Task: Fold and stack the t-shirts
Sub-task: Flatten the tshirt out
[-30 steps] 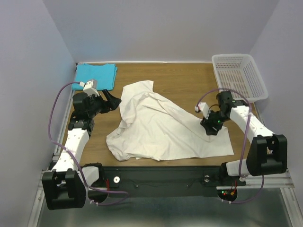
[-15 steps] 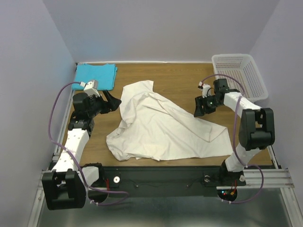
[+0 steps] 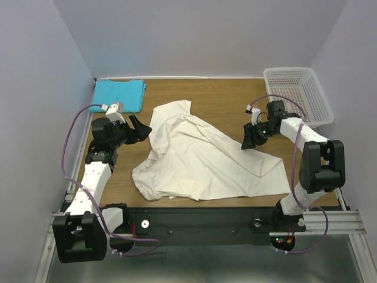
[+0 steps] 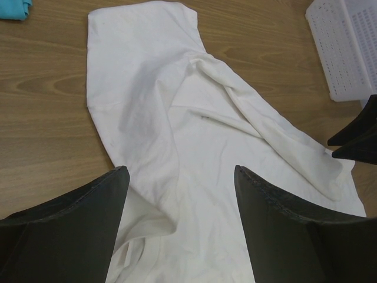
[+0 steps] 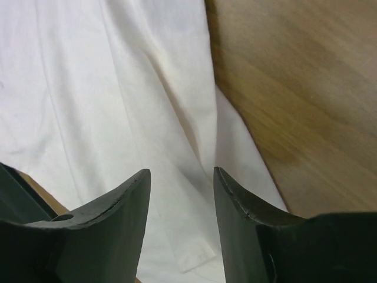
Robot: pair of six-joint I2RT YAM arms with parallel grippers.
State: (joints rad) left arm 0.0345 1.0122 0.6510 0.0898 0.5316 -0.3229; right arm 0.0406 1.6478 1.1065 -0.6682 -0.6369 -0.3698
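I will take the loose end (image 3: pixel 259 173) of the white t-shirt's flap, which lies folded over itself, with my right gripper and pull it back toward the basket.
The cream-white t-shirt (image 3: pixel 200 159) lies crumpled and spread over the middle of the table. The turquoise t-shirt (image 3: pixel 120 94) lies folded at the back left corner. My left gripper (image 3: pixel 140 126) hovers at the white shirt's left edge, jaws wide apart and empty; its wrist view looks down on the white t-shirt (image 4: pixel 194 124). My right gripper (image 3: pixel 247 141) is low over the shirt's right-hand fold. Its jaws stand partly apart, with the white t-shirt (image 5: pixel 118 88) below them and nothing pinched between the fingers (image 5: pixel 121 209).
A white mesh basket (image 3: pixel 297 94) stands at the back right, and the left wrist view shows the basket (image 4: pixel 347 47) too. Bare wooden table (image 3: pixel 227 100) lies behind the white shirt and right of it (image 5: pixel 306 88).
The right arm swung from the shirt's near right part back to its right-hand fold, then dipped slightly, and its jaws narrowed somewhat. The left arm stayed put.
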